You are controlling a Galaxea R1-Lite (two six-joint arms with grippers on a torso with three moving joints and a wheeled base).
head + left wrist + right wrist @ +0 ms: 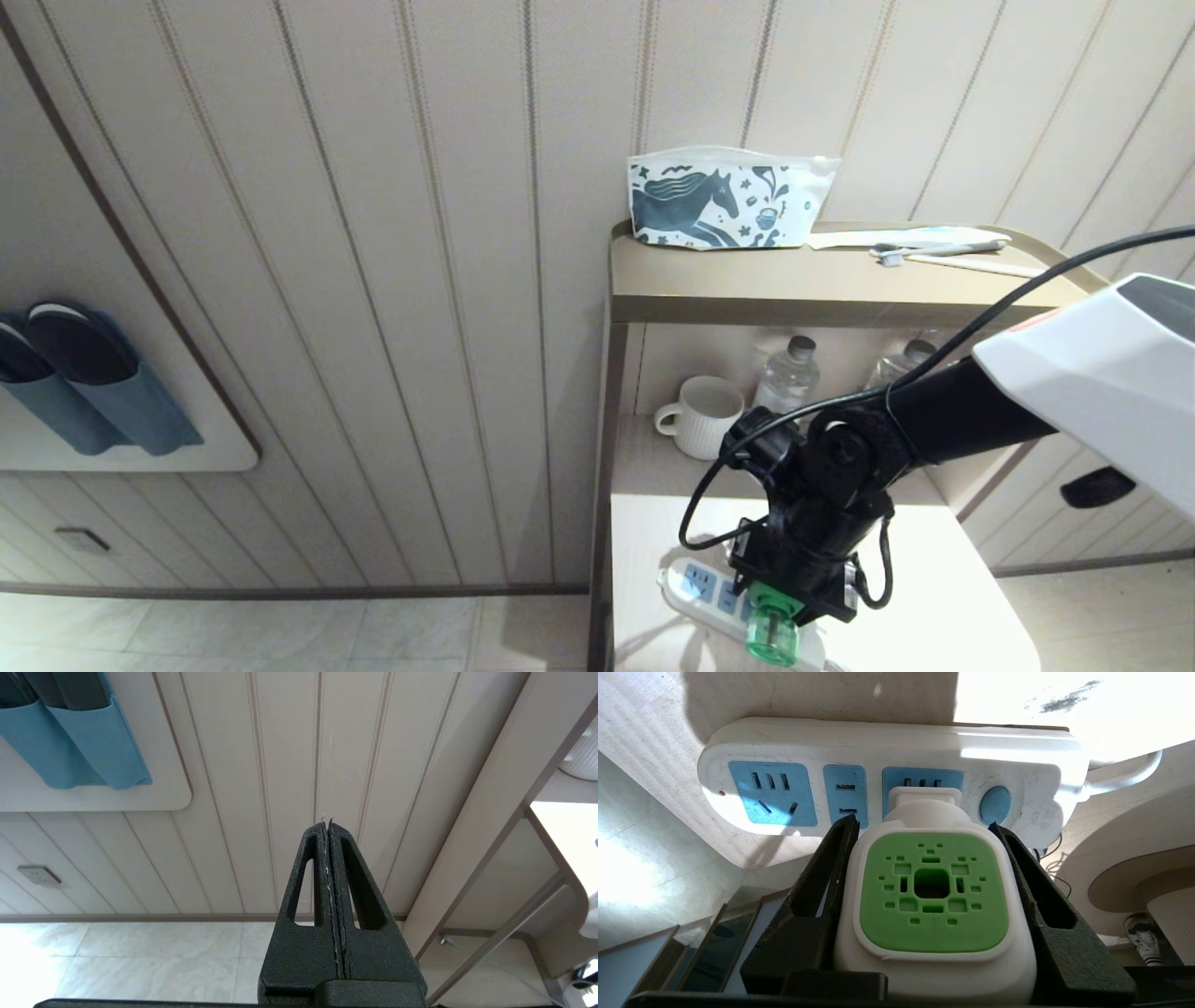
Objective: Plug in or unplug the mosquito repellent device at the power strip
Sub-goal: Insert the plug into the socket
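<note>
Next, I let go of the mosquito repellent device with my right gripper, plugged into the socket (789,611) (923,788) closest to the round blue button of the power strip.
The mosquito repellent device (931,896), white with a green vented face, sits between the black fingers (822,896) of my right gripper (922,822), which is shut on its sides. Its white plug end rests against the socket face nearest the round blue button (994,805) of the white power strip (878,742); the prongs are hidden. In the head view the right gripper (794,597) points down over the power strip (695,583), and the device (773,637) shows green below it. My left gripper (327,823) is shut on nothing, off by the wall.
The strip lies near the front left corner of the pale table top (934,597). A white mug (702,415) and water bottles (789,373) stand on the shelf behind. A horse-print pouch (728,201) rests on the upper shelf. Blue slipper holders (84,378) hang on the wall.
</note>
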